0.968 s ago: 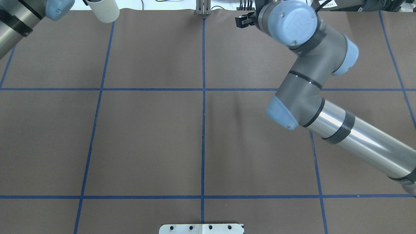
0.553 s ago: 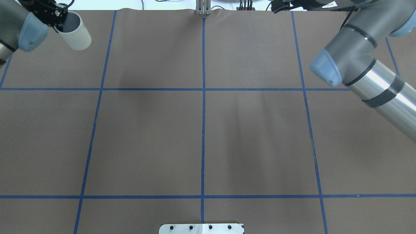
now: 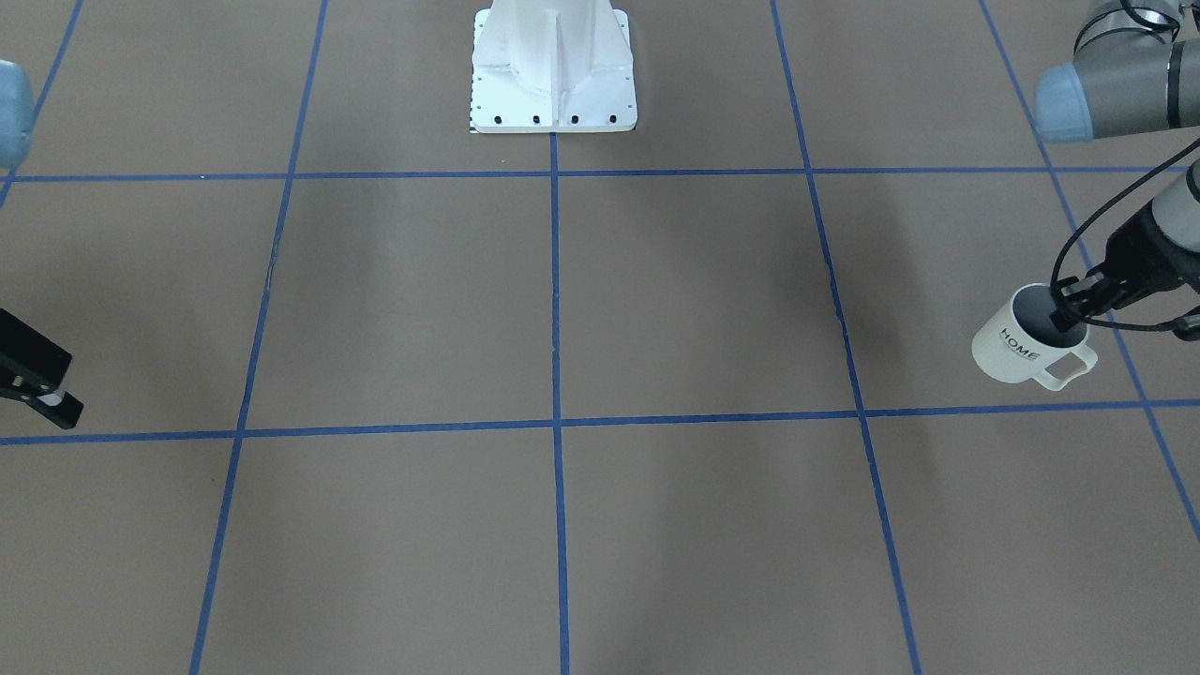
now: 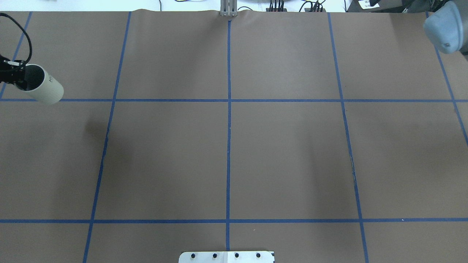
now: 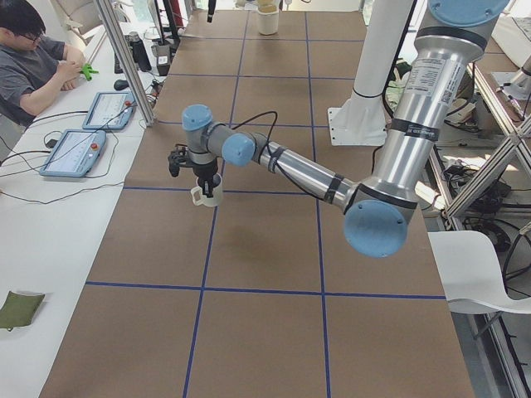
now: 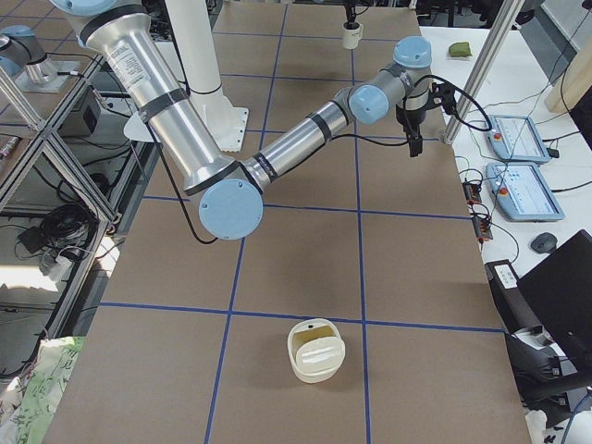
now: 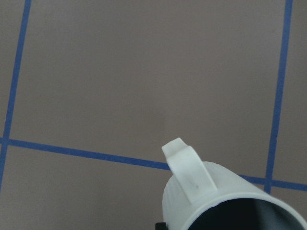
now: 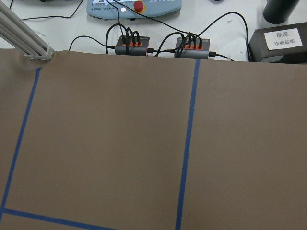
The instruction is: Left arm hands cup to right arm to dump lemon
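My left gripper needs to put the white cup down near the middle of the blue-lined square on the table (image 3: pixel 952 302).
The white cup (image 3: pixel 1017 345) with "HOME" on its side hangs a little tilted over the table's left end, handle toward the operators' side. My left gripper (image 3: pixel 1069 317) is shut on its rim, one finger inside the mouth. The cup also shows in the overhead view (image 4: pixel 45 88), the exterior left view (image 5: pixel 207 193) and the left wrist view (image 7: pixel 225 203). The grey inside is dark and the lemon is hidden. My right gripper (image 3: pixel 42 380) is far off at the table's right end, only partly in view; I cannot tell whether it is open or shut.
A cream tub (image 6: pixel 316 350) stands on the brown mat near the table's right end. The white robot base (image 3: pixel 553 70) is at the robot's side. Power strips (image 8: pixel 163 45) lie along the far edge. An operator (image 5: pixel 29 70) sits at a side desk.
My left gripper carried the cup from the far left corner nearer and further left. My right arm swung away to the right, almost out of the overhead view.
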